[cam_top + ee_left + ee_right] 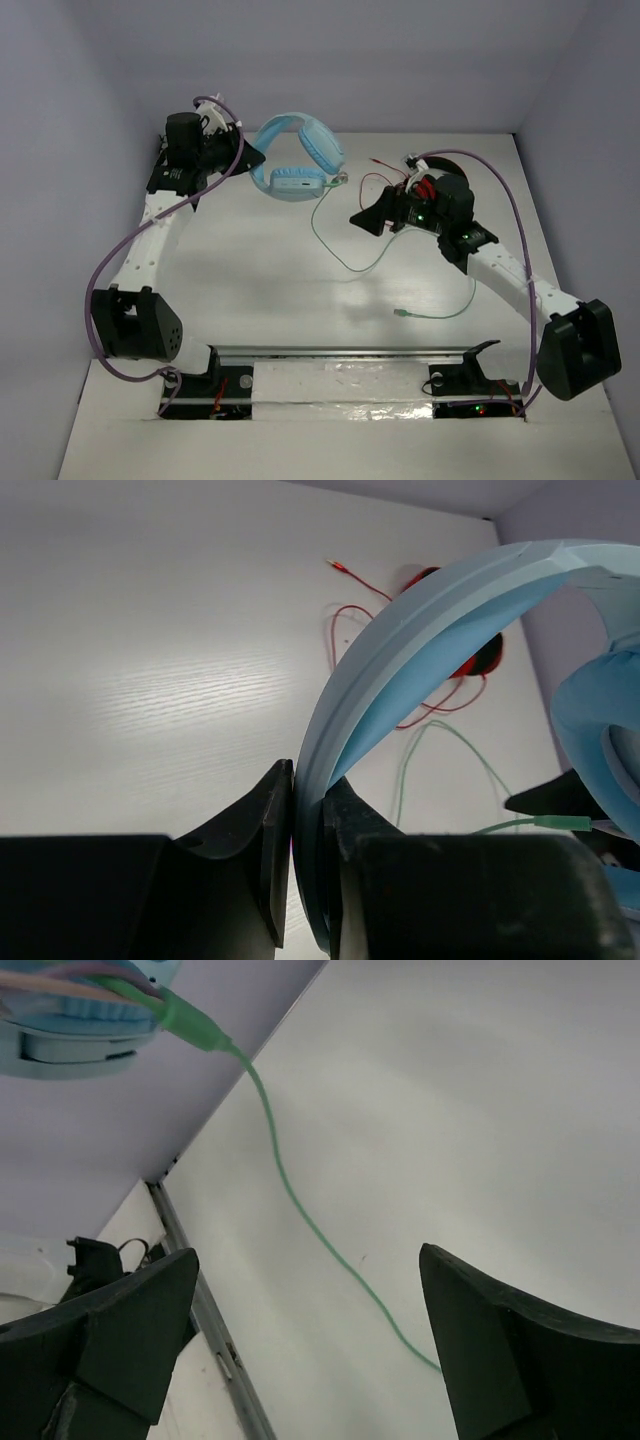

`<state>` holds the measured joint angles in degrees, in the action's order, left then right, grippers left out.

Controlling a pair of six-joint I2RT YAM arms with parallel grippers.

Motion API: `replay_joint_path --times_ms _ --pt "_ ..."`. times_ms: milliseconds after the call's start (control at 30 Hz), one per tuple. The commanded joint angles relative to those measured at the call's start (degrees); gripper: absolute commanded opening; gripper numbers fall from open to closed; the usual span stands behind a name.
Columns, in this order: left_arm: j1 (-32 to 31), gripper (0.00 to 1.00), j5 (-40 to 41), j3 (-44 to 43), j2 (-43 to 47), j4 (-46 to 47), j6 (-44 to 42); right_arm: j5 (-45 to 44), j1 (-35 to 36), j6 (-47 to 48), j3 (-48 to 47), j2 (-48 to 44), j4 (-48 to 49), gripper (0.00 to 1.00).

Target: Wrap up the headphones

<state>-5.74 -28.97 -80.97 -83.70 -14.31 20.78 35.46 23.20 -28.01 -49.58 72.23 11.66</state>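
Observation:
My right gripper is going to close on the pale green cable's first part [330,252] [358,1277], between the earcup of the light blue headphones and the cable's bend closest to the metal bar.
The light blue headphones [300,155] are at the back of the table, left of centre. My left gripper [258,160] is shut on their headband [420,630], which is pinched between the two black fingers [262,830]. An earcup [600,730] hangs at the right of the left wrist view. The pale green cable [322,232] runs from the earcup in loose loops across the table to its plug [400,315]. My right gripper [358,220] is open and empty above the cable [300,1205], whose green sleeve splits into short coloured leads by the earcup [70,1030].
Red-and-black headphones [425,185] with a red cable [380,170] lie at the back right, partly hidden behind my right arm; they also show in the left wrist view [480,655]. A metal rail [340,352] runs along the near edge. White walls enclose the table.

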Motion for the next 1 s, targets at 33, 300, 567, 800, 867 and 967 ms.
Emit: replay_joint_path --times_ms 33,300,567,800,867,967 --pt "0.02 0.0 -8.73 -2.09 3.62 7.27 9.1 3.56 2.36 4.54 -2.71 2.2 4.76 0.98" --pt "0.02 0.0 -10.31 -8.23 5.48 8.85 13.41 10.58 7.2 4.54 0.71 8.19 13.21 0.89" --pt "0.02 0.0 -11.55 -8.5 7.76 11.58 16.05 11.82 7.74 4.2 2.38 13.99 16.72 0.74" --pt "0.02 0.0 3.36 -9.48 8.9 5.79 9.21 -2.47 7.74 5.41 0.28 7.42 4.19 0.0" --pt "0.02 0.0 5.49 -7.29 11.01 5.08 7.88 -14.12 7.74 6.03 -1.56 2.67 -4.77 0.0" --pt "0.02 0.0 13.3 0.0 16.63 4.03 4.99 -29.24 7.74 7.53 -9.11 -1.89 -17.44 0.0"
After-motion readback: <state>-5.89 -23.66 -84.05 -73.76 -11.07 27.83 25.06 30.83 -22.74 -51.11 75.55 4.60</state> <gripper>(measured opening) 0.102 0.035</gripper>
